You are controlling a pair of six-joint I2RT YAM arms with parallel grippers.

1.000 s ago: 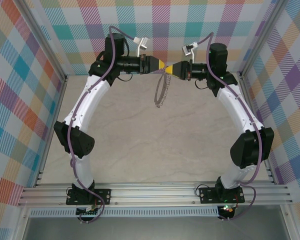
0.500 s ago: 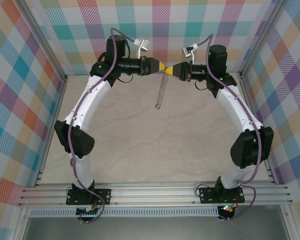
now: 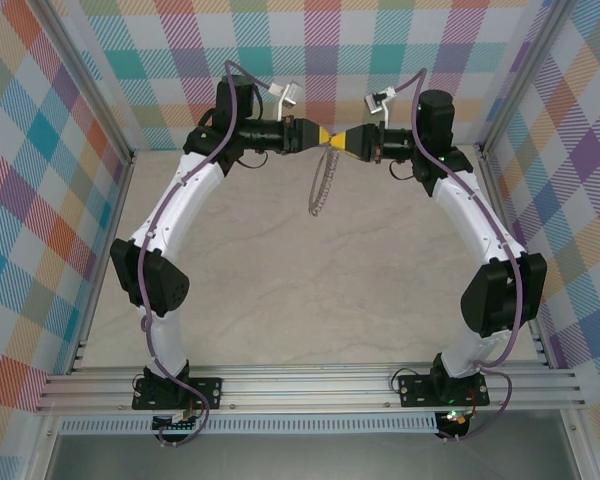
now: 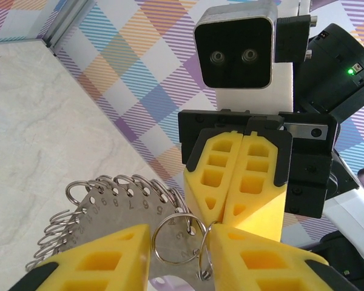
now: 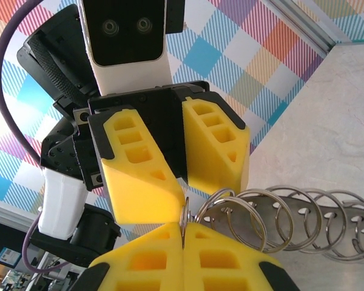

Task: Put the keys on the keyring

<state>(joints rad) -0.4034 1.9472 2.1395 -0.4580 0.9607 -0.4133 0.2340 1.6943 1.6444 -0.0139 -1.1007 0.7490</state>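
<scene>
The split ring lies across the parted fingers of my left gripper, so next I open that gripper, back it off and pinch the ring edge-on before [image 4: 204, 247] my right gripper lets go.
The keyring [image 3: 322, 185] is a flat metal plate [image 4: 109, 209] with numbered holes, several silvery split rings threaded along its edge. It hangs in the air at the back of the table, between the two grippers, which meet tip to tip. My right gripper [image 5: 183, 233] is shut on one ring, seen edge-on between its yellow pads. My left gripper [image 4: 176, 242] has its jaws a ring's width apart, and a split ring [image 4: 177, 239] spans the gap from pad to pad. The rest of the plate [image 5: 315, 224] dangles below. The keys are out of view.
Plaid walls close in the workspace on the left, back and right. Both arms arch over the pale tabletop [image 3: 310, 290] from their bases on the near rail [image 3: 310, 385].
The hanging keyring has swung, showing narrow half a second ago and wider again now. My left gripper has shifted slightly right. The right gripper stays shut in place.
</scene>
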